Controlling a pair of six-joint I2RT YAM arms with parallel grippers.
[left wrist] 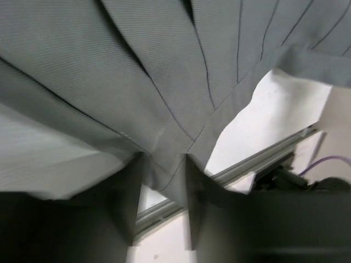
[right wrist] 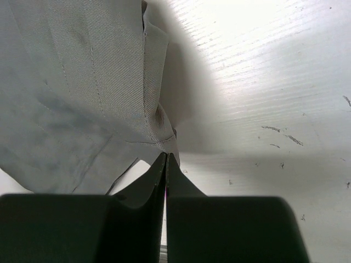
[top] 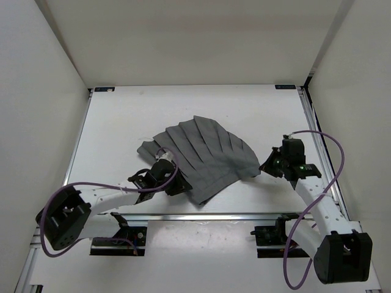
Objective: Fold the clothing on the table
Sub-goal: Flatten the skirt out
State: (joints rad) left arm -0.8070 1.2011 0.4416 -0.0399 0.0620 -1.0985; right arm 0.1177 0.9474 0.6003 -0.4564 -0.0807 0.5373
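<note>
The piece of cloth on the clothing slants toward the metal bar, so the robot's left gripper needs to grab the clothing's pleated side edge [left wrist: 112,134] above its corner and swing it straight before folding.
The clothing [top: 204,152], a dark grey pleated garment, lies fanned out in the middle of the white table [top: 122,122]. My left gripper [top: 178,183] is at its near left edge. In the left wrist view the jaws stand half closed with the clothing [left wrist: 137,71] lying loose between the fingers [left wrist: 129,197]. My right gripper [top: 267,166] is at the garment's right corner. There the right gripper [right wrist: 166,157] is shut tight on the corner of the clothing [right wrist: 71,98], which rises off the table [right wrist: 263,82].
White walls [top: 49,73] enclose the table on three sides. A metal rail [top: 201,215] runs along the near edge, close under the left gripper, and the same rail [left wrist: 263,159] shows in the left wrist view. Purple cables [top: 333,177] loop from both arms.
</note>
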